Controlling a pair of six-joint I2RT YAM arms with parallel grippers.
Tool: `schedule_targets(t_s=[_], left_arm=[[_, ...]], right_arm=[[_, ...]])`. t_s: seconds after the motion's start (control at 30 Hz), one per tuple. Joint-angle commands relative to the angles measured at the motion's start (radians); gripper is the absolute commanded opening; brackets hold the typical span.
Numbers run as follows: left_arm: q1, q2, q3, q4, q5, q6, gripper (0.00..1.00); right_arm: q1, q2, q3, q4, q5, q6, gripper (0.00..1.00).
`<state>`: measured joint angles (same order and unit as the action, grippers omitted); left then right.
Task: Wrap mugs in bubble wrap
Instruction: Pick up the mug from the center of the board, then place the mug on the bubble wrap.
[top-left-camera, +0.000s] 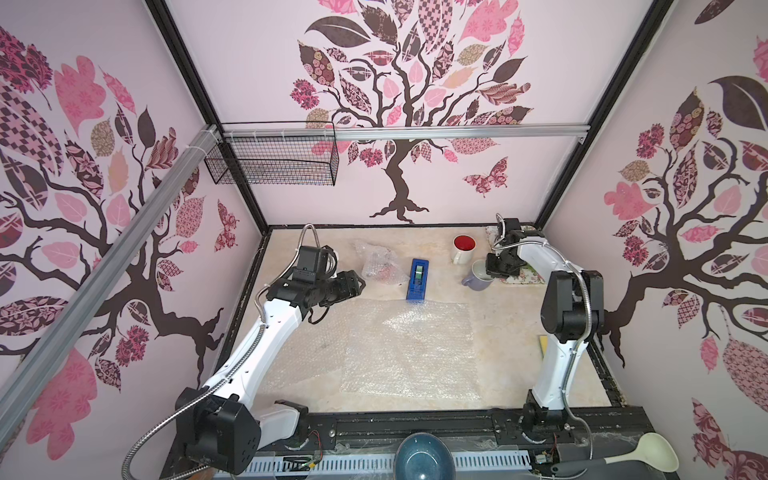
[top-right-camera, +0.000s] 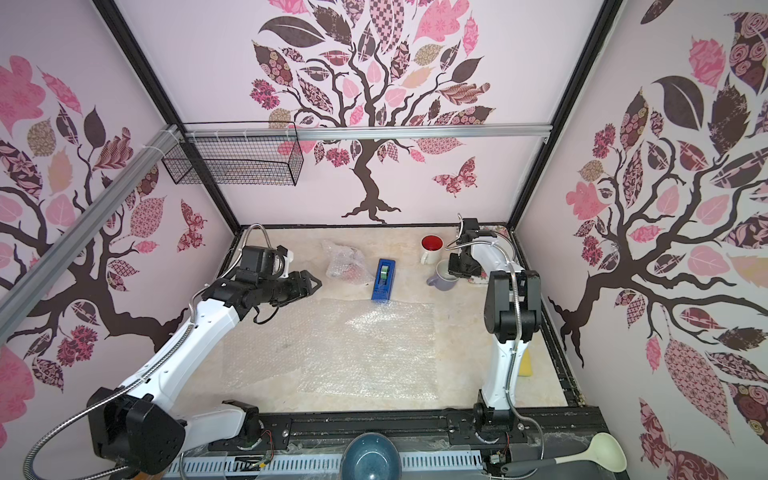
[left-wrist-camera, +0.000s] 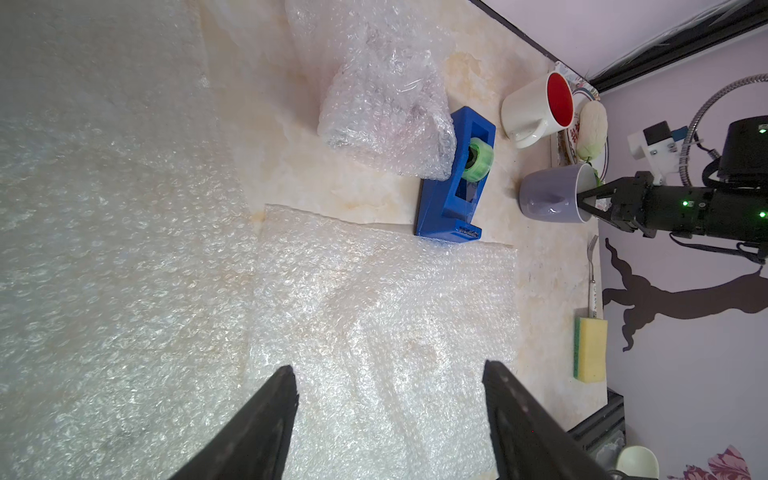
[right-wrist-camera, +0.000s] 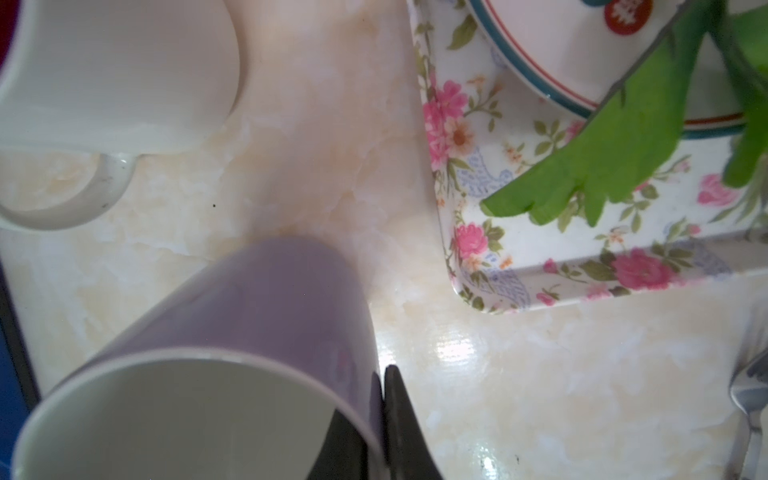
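My right gripper is going to set the lavender mug, now at the table's back, free on the middle of the bubble wrap (top-left-camera: 413, 350), in front of the tape dispenser.
The lavender mug (top-left-camera: 476, 279) (right-wrist-camera: 270, 299) stands at the back right of the table. My right gripper (top-left-camera: 492, 270) (right-wrist-camera: 376, 382) is shut on its rim, one finger inside and one outside. Just behind it stands the white mug with the red inside (top-left-camera: 463, 249) (left-wrist-camera: 536, 108). A crumpled bubble wrap bundle (top-left-camera: 380, 264) (left-wrist-camera: 386, 116) with something reddish inside lies at the back middle. Flat bubble wrap sheets (top-left-camera: 407, 349) (left-wrist-camera: 374, 311) cover the middle of the table. My left gripper (top-left-camera: 357, 284) (left-wrist-camera: 390, 368) hovers open over their left part, holding nothing.
A blue tape dispenser (top-left-camera: 417, 279) (left-wrist-camera: 457, 178) sits between the bundle and the mugs. A floral tray (right-wrist-camera: 478, 249) with a plate lies behind the right gripper. A fork (left-wrist-camera: 592, 274) and a sponge (left-wrist-camera: 590, 349) lie by the right wall. A blue bowl (top-left-camera: 423, 457) and a ladle (top-left-camera: 648, 455) rest at the front.
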<state>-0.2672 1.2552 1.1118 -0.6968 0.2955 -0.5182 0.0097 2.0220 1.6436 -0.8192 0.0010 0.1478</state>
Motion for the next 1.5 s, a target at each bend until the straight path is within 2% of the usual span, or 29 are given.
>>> schedule_targets(t_s=[0.0, 0.07, 0.13, 0.2, 0.3, 0.37, 0.43, 0.6, 0.73, 0.9, 1.07, 1.4, 1.47], left_arm=[[0.003, -0.007, 0.049, 0.006, -0.024, 0.032, 0.72], [0.01, 0.009, 0.074, 0.027, -0.025, 0.009, 0.73], [0.017, 0.035, 0.097, 0.061, -0.005, -0.015, 0.73], [0.018, 0.062, 0.107, 0.095, -0.008, -0.037, 0.74], [0.046, 0.096, 0.089, 0.129, 0.002, -0.085, 0.74], [0.071, 0.098, 0.07, 0.13, 0.008, -0.09, 0.74], [0.095, 0.086, 0.059, 0.108, -0.001, -0.074, 0.74], [0.107, 0.033, 0.02, 0.047, -0.053, -0.024, 0.74], [0.106, -0.009, -0.045, 0.032, -0.06, -0.021, 0.74], [0.107, -0.024, -0.099, 0.042, -0.07, -0.028, 0.74], [0.107, -0.014, -0.107, 0.055, -0.07, -0.024, 0.74], [0.105, 0.001, -0.111, 0.063, -0.061, -0.014, 0.74], [0.105, 0.005, -0.111, 0.065, -0.059, -0.013, 0.74]], right_arm=[[-0.001, -0.182, 0.038, -0.076, -0.007, -0.046, 0.0], [0.006, -0.329, -0.02, -0.074, -0.037, -0.081, 0.0], [0.05, -0.474, -0.097, -0.043, -0.128, -0.1, 0.0], [0.178, -0.541, -0.115, -0.079, -0.127, -0.121, 0.0], [0.451, -0.537, -0.131, -0.172, -0.083, -0.141, 0.0], [0.608, -0.536, -0.188, -0.146, -0.071, -0.14, 0.0], [0.679, -0.516, -0.225, -0.134, -0.039, -0.143, 0.0], [0.719, -0.474, -0.275, -0.113, -0.048, -0.142, 0.0], [0.734, -0.408, -0.263, -0.135, -0.038, -0.08, 0.0], [0.807, -0.372, -0.272, -0.114, -0.002, -0.03, 0.0], [0.862, -0.346, -0.301, -0.055, 0.036, -0.096, 0.0], [0.863, -0.258, -0.273, -0.013, 0.118, -0.178, 0.0], [0.863, -0.239, -0.26, -0.003, 0.098, -0.178, 0.0]])
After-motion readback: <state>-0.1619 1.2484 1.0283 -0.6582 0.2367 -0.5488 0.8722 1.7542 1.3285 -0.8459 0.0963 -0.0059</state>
